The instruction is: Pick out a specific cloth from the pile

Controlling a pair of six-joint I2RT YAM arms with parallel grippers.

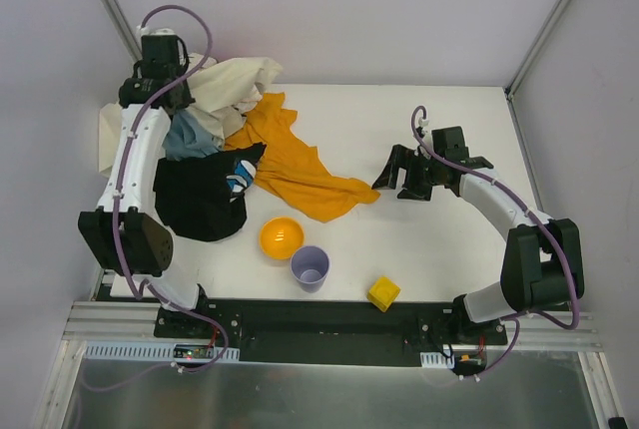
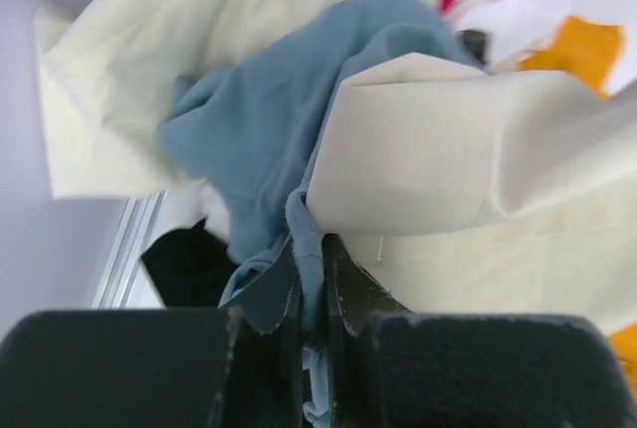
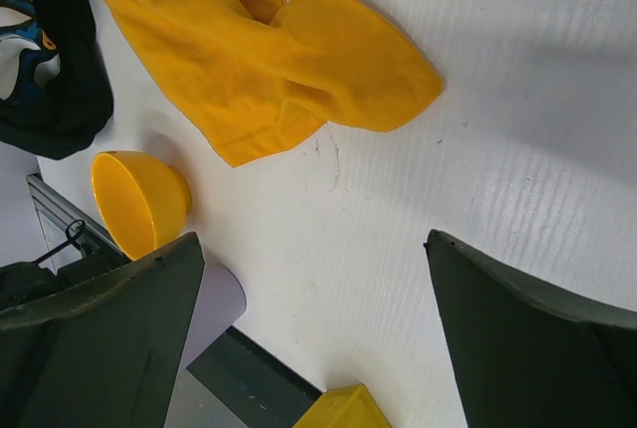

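Observation:
Next, I close my right gripper on the middle of the orange-yellow cloth (image 1: 299, 176) (image 3: 189, 20), at a spot between the cloth's loose end and the black garment.
The orange-yellow cloth (image 1: 295, 165) lies spread on the white table, running from the pile (image 1: 215, 140) toward the middle; its free end shows in the right wrist view (image 3: 289, 60). The pile holds cream, blue-grey and black garments at the far left. My left gripper (image 1: 163, 90) is over the pile's far side, shut on a fold of the blue-grey cloth (image 2: 269, 119), with cream cloth (image 2: 428, 139) beside it. My right gripper (image 1: 397, 172) is open and empty, just right of the orange-yellow cloth's end, above bare table.
An orange bowl (image 1: 281, 237), a lilac cup (image 1: 310, 267) and a yellow block (image 1: 383, 292) stand near the table's front edge. The bowl (image 3: 139, 199) and the block (image 3: 338, 410) also show in the right wrist view. Enclosure walls stand left, right and behind.

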